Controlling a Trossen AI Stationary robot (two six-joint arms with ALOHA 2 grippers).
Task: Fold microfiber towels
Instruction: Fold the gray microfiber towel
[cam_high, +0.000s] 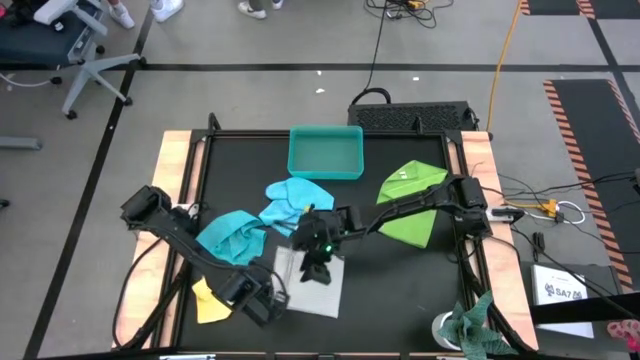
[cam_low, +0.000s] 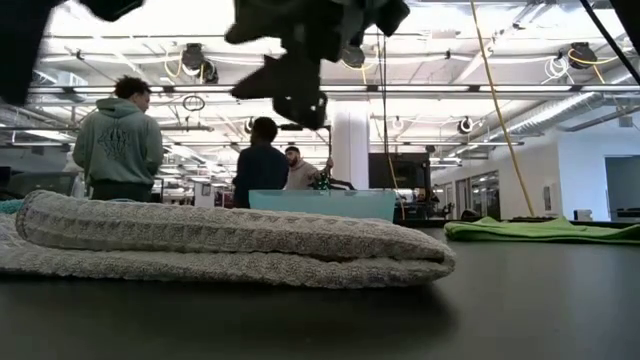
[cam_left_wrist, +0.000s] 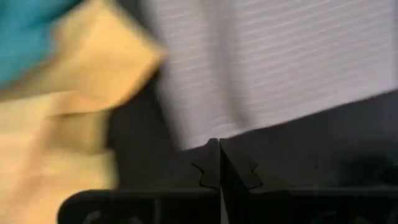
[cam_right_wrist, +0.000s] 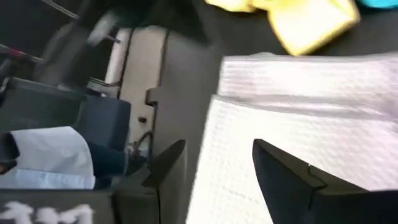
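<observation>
The top layer of the grey towel ends short of the bottom layer's edge, so the left gripper should open and pinch the top layer's near corner (cam_left_wrist: 245, 124) to adjust it.
A pale grey towel (cam_high: 318, 282) lies folded flat on the black mat near the table's front; it also shows in the low view (cam_low: 220, 240). My right gripper (cam_right_wrist: 217, 168) hangs open above it (cam_high: 320, 262), clear of the cloth. My left gripper (cam_left_wrist: 219, 163) is shut beside the grey towel's left edge (cam_left_wrist: 186, 124), above the mat, next to a crumpled yellow towel (cam_high: 210, 300). Turquoise (cam_high: 232, 237) and light blue (cam_high: 290, 202) towels lie bunched behind them. A lime green towel (cam_high: 410, 205) lies at the right.
A teal plastic tray (cam_high: 325, 152) stands at the table's far middle. A mottled green-and-white rag (cam_high: 470, 325) sits on the front right corner. Wooden rails border the mat left and right. People stand in the room beyond the table (cam_low: 118, 140).
</observation>
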